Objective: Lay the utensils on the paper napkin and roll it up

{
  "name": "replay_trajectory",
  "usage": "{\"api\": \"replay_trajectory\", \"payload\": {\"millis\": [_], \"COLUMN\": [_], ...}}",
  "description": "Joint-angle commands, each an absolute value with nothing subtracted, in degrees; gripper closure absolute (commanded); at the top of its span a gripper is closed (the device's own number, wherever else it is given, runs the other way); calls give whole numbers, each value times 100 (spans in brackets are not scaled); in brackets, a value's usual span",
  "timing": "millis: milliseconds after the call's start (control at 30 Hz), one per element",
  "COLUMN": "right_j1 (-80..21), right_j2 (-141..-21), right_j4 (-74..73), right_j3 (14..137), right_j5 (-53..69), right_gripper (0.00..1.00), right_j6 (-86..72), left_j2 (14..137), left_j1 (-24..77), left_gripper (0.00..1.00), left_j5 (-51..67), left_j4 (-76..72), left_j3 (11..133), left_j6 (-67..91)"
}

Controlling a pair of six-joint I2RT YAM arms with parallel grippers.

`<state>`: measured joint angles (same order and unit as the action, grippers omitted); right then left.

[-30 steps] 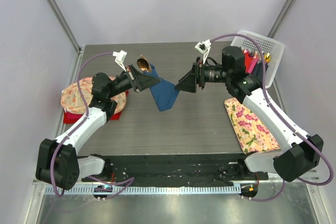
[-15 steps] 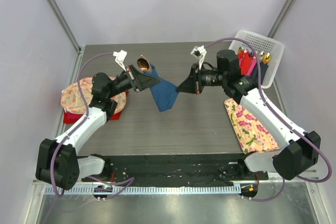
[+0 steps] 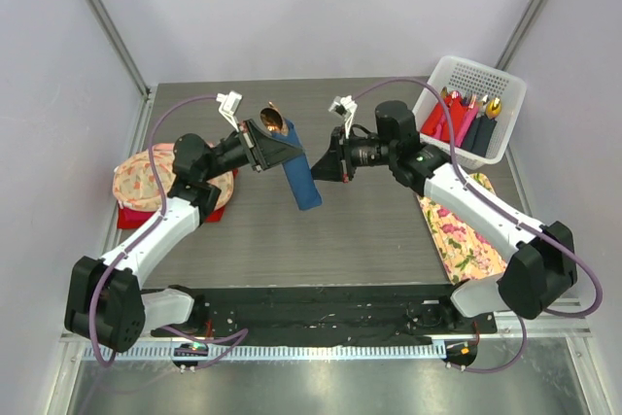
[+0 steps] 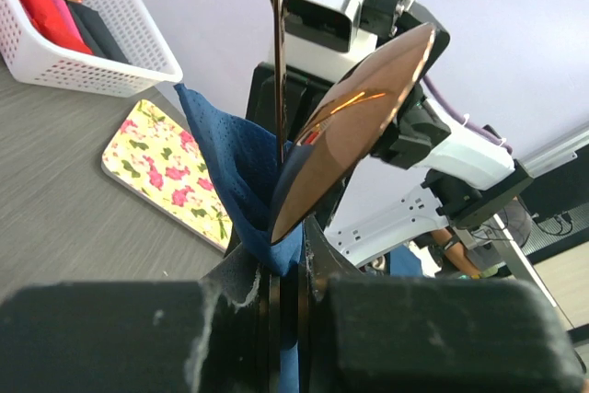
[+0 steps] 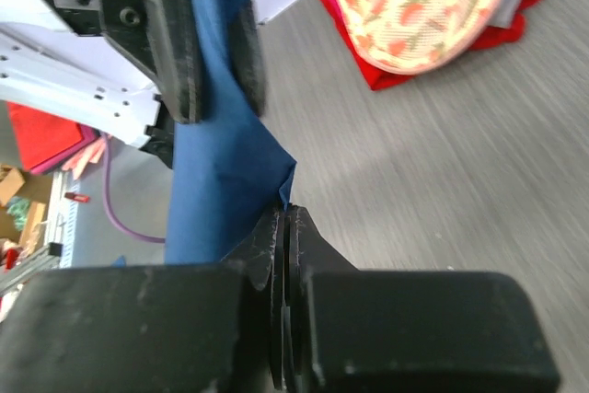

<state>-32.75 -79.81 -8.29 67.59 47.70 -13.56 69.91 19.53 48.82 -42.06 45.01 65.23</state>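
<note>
My right gripper should open and close around the whole fold [image 5: 215, 183] just below my left gripper, because it pinches only a corner of the napkin.
The dark blue paper napkin [image 3: 302, 180] hangs above the table between both arms, partly wrapped round the utensils. A copper spoon bowl [image 3: 272, 121] and a thin copper piece [image 4: 278, 62] poke out of its upper end; the spoon [image 4: 354, 135] fills the left wrist view. My left gripper [image 3: 281, 149] is shut on the napkin [image 4: 230, 167] with the utensils inside, its jaws [image 4: 287, 260] pressed on the blue fold. My right gripper [image 3: 315, 170] is shut on a corner of the napkin [image 5: 216, 181], pinched at the tips [image 5: 287, 216].
A white basket [image 3: 504, 86] at the back right holds red, pink and dark rolls. A floral cloth [image 3: 466, 238] lies at the right edge. Floral cloths [image 3: 141, 180] on a red napkin lie at the left, also in the right wrist view [image 5: 414, 6].
The right gripper moved left to the napkin and shut on its corner. The loose flap, spread out before, now lies folded in against the bundle. The left gripper shifted slightly right.
</note>
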Motion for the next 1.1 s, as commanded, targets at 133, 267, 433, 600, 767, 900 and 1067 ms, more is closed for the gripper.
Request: {"api": "replay_trajectory", "payload": {"millis": [133,267,433,600,767,900,1067], "right_j1": [-3621,-3656,-3613,-3314,-3041,-2971,-2900], "right_j2": [-7945,-7937,-7893,-7665,-7339,-7146,-6908], "right_j4": [1343,2588,2850,854,-794,-1730,-1969], "right_j3": [6162,5767,5677,6143,6573,6916,7154], "right_j5": [5115,5229,5256,5019,4274,3534,3436], "right_gripper": [99,99,98,79,66,45,44], "right_j6": [-2706,-3601,-3869,-2647,-1715,-1293,-1204], "left_j2": [6996,7022,7031,6943,6899,6952,7014], "left_j1": [2013,2013,2013,2004,1995,1995,1995], "left_gripper": [100,100,100,100,100,100,100], "left_j5": [4737,4702,4746,4755,4308,4087,3920], "left_j4": [-4790,-4799,-4816,-4589,-3728,-3122,-2751], "left_j3": [4869,4852,4860,4676,4667,4711,4816], "left_j6": [6671,6662,6645,6364,5863,5555,5283]}}
